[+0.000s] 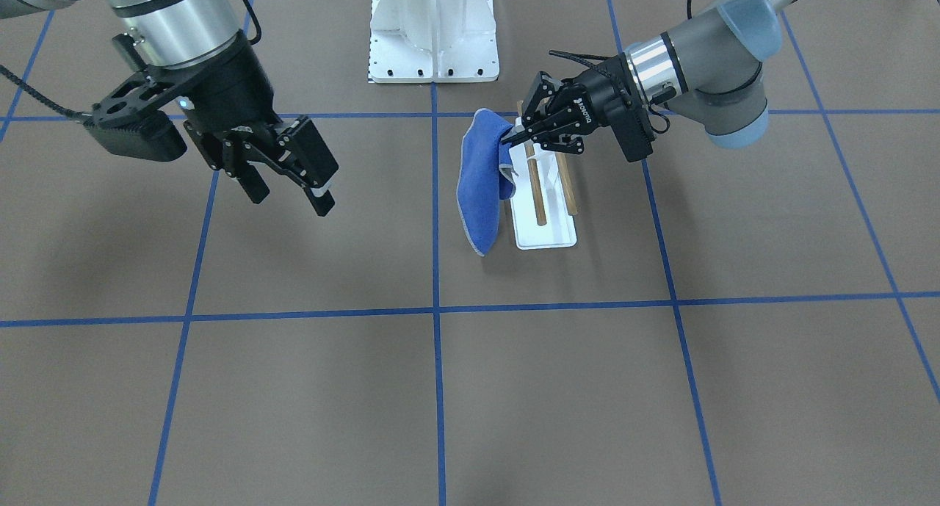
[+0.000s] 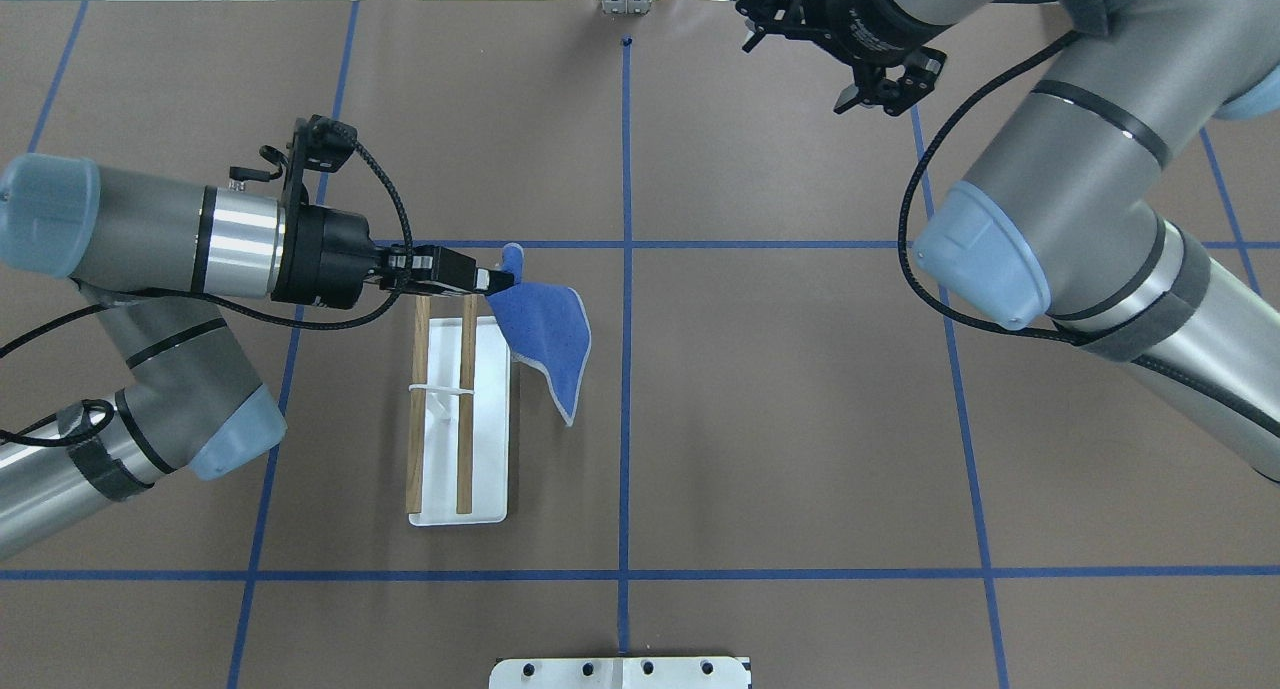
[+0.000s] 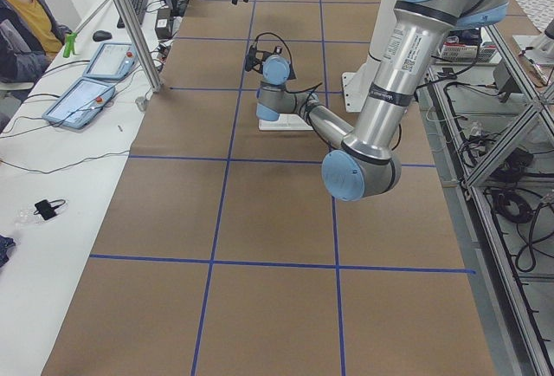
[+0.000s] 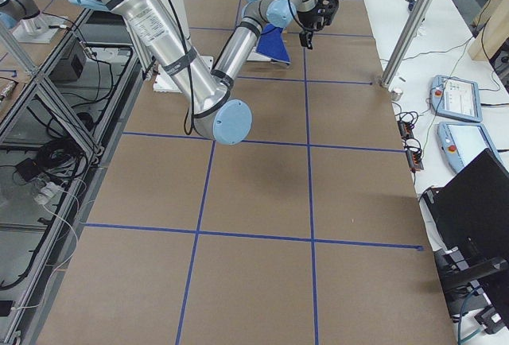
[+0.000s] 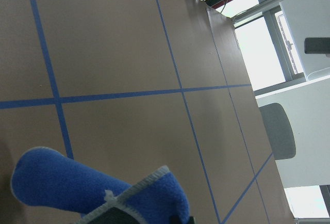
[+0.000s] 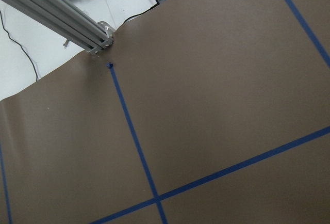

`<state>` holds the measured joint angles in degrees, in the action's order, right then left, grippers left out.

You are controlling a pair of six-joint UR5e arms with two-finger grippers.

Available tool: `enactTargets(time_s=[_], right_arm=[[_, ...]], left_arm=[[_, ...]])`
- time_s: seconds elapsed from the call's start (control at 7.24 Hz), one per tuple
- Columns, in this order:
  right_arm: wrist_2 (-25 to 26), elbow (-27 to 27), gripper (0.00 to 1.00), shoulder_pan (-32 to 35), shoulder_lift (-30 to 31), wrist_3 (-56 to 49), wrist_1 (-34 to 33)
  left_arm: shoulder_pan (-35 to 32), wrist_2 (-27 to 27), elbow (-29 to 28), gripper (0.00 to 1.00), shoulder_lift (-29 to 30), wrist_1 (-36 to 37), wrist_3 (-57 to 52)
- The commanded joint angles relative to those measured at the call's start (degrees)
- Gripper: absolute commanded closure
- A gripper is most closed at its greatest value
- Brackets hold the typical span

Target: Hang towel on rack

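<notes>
My left gripper has the blue towel. It will let go of the towel across the two brown rods (image 1: 565,153) above the rack's white base plate.
The towel (image 1: 481,190) is bright blue with a pale stitched edge. It hangs in the air from one corner, beside the far end of the rack (image 1: 535,190). My left gripper (image 1: 514,135) is shut on that corner and reaches level over the rack's end. From overhead the towel (image 2: 545,334) hangs to the right of the two brown rods (image 2: 465,409) and touches neither. The left wrist view shows the towel (image 5: 77,188) bunched at the jaws. My right gripper (image 1: 291,201) is open and empty, held high and far from the rack.
The rack's white base plate (image 2: 490,429) lies flat on the brown table with its blue tape grid. A big white bolted pedestal (image 1: 433,32) stands at the robot's side of the table. An aluminium post (image 6: 62,15) stands at the far table edge.
</notes>
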<state>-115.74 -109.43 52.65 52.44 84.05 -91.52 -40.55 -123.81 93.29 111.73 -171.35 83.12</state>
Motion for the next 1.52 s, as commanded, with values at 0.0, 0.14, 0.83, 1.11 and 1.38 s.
enactTargets(time_s=[0.0,0.14,0.83,1.11,1.38], right_arm=[[-2.5,-1.0,0.00,2.9,4.6,-7.0,-0.1],[-2.4,-1.0,0.00,3.0,4.7,-7.3,-0.1],[-2.5,-1.1,0.00,3.2,5.7,-7.4,0.0],[-2.4,-1.3,0.00,3.1,5.8,-7.3,0.0],[-2.4,-1.3,0.00,3.2,6.1,-7.6,0.0]], left_arm=[[0.2,-0.2,-0.6,1.00,-6.1,-7.5,0.0],[0.1,-1.1,-0.6,1.00,-8.6,-10.2,-0.1],[-4.0,-2.2,-1.0,1.00,-13.7,-15.1,1.6],[-4.8,-2.0,-1.1,1.00,-14.9,-15.9,4.9],[-4.9,-2.0,-1.1,1.00,-15.1,-16.1,7.7]])
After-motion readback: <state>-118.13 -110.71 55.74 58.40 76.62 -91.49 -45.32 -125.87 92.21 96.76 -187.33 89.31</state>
